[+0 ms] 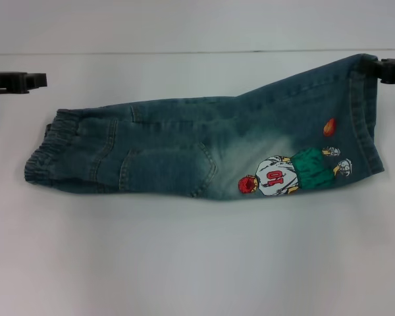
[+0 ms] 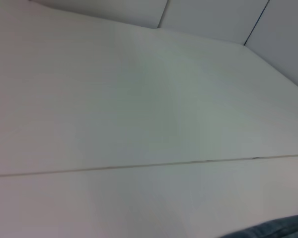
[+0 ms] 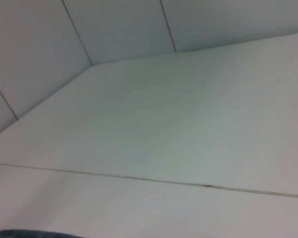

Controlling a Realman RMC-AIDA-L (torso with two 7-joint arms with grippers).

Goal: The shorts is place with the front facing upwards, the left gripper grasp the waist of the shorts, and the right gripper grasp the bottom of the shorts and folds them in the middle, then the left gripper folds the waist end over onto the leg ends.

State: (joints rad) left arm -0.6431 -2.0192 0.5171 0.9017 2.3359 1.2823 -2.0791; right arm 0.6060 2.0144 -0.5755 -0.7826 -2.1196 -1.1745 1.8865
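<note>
Next, I release the shorts' far bottom corner from my right gripper between the orange ball print and the table's seam line (image 1: 345, 71).
The blue denim shorts (image 1: 204, 148) lie folded lengthwise on the white table, with a back pocket and the basketball player print facing up. The puckered waist of the shorts (image 1: 49, 148) is at the left. At the right are the leg ends (image 1: 365, 118), the bottom of the shorts, and their far corner rises toward my right gripper (image 1: 384, 69), which appears shut on that corner. My left gripper (image 1: 36, 81) hovers at the far left, beyond the waist and apart from it. A denim sliver (image 2: 278, 229) shows in the left wrist view, and another denim sliver (image 3: 20, 234) in the right wrist view.
A white table (image 1: 197, 263) carries the shorts, with a seam line (image 1: 184, 52) running across the far side. Grey wall panels (image 3: 124, 29) stand behind it.
</note>
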